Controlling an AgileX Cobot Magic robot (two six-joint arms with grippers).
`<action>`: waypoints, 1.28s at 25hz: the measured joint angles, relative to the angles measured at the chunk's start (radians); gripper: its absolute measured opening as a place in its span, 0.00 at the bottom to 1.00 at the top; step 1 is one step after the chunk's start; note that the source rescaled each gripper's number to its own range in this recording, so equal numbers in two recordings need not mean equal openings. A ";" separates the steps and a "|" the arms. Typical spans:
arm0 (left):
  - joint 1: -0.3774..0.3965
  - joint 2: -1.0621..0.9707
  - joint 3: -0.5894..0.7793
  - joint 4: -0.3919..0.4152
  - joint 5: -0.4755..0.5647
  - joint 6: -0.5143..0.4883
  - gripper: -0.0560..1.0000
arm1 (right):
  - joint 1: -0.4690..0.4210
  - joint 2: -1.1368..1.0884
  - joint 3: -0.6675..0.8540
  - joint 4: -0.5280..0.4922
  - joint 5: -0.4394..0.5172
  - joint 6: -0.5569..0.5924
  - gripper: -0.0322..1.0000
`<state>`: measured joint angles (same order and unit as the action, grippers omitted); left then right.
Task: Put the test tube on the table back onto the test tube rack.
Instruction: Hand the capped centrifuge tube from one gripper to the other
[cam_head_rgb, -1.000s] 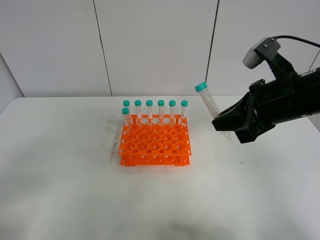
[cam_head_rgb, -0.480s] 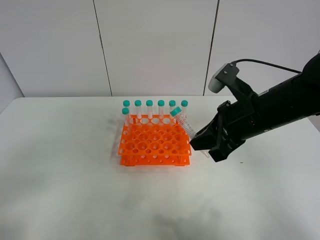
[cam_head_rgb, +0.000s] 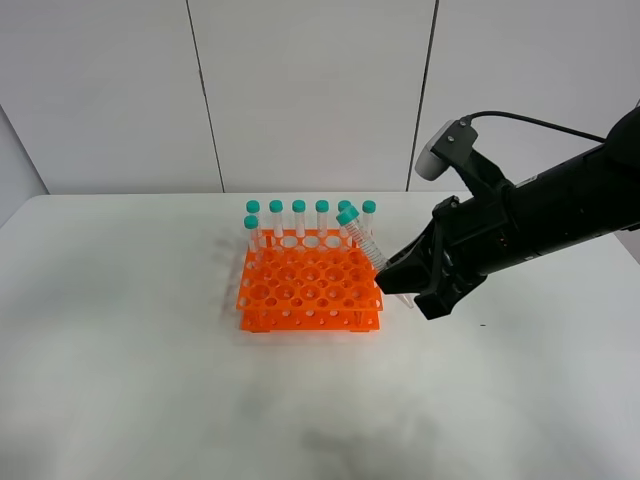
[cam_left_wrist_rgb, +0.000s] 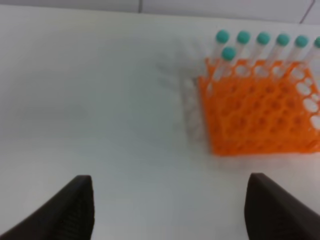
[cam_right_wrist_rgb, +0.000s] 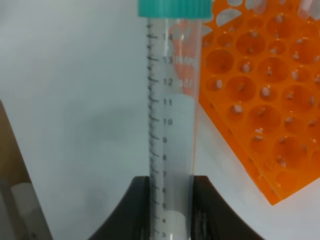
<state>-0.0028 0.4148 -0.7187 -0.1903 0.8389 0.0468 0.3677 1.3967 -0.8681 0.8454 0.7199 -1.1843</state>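
The robot's left gripper should next close on the teal cap (cam_head_rgb: 347, 215) of the tilted test tube, because the right gripper holds the tube's lower part.
My right gripper (cam_head_rgb: 398, 281) is shut on the lower part of a clear test tube (cam_head_rgb: 366, 246) with a teal cap. It holds the tube tilted, cap up and leaning left, just above the right edge of the orange rack (cam_head_rgb: 300, 292). In the right wrist view the tube (cam_right_wrist_rgb: 172, 125) stands between the dark fingers (cam_right_wrist_rgb: 141, 206), with the rack (cam_right_wrist_rgb: 260, 85) beside it. Several teal-capped tubes (cam_head_rgb: 299, 218) stand in the rack's back row, and one stands in the second row at the left. My left gripper (cam_left_wrist_rgb: 167, 215) is open and empty above the white table (cam_left_wrist_rgb: 100, 100), apart from the rack (cam_left_wrist_rgb: 260, 115).
The white table (cam_head_rgb: 150, 370) stretches in front of and to the left of the rack. A white panelled wall (cam_head_rgb: 300, 90) rises behind it. The right arm's black body (cam_head_rgb: 540, 225) reaches in from the right edge.
My right gripper has carried the tube left and down from the open air at the right to the rack's right edge. In the last half second it barely moved.
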 joint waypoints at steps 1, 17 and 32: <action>0.000 0.048 -0.001 -0.037 -0.040 0.025 0.89 | 0.000 0.000 0.000 0.007 0.000 0.000 0.04; -0.029 0.660 -0.003 -1.093 -0.111 0.879 0.89 | 0.151 0.000 0.000 0.040 -0.099 0.019 0.04; -0.450 0.786 -0.003 -1.194 -0.476 0.898 0.89 | 0.151 0.000 0.000 0.069 -0.065 0.030 0.04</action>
<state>-0.4524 1.2012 -0.7219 -1.3847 0.3625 0.9452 0.5188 1.3967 -0.8681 0.9146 0.6546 -1.1546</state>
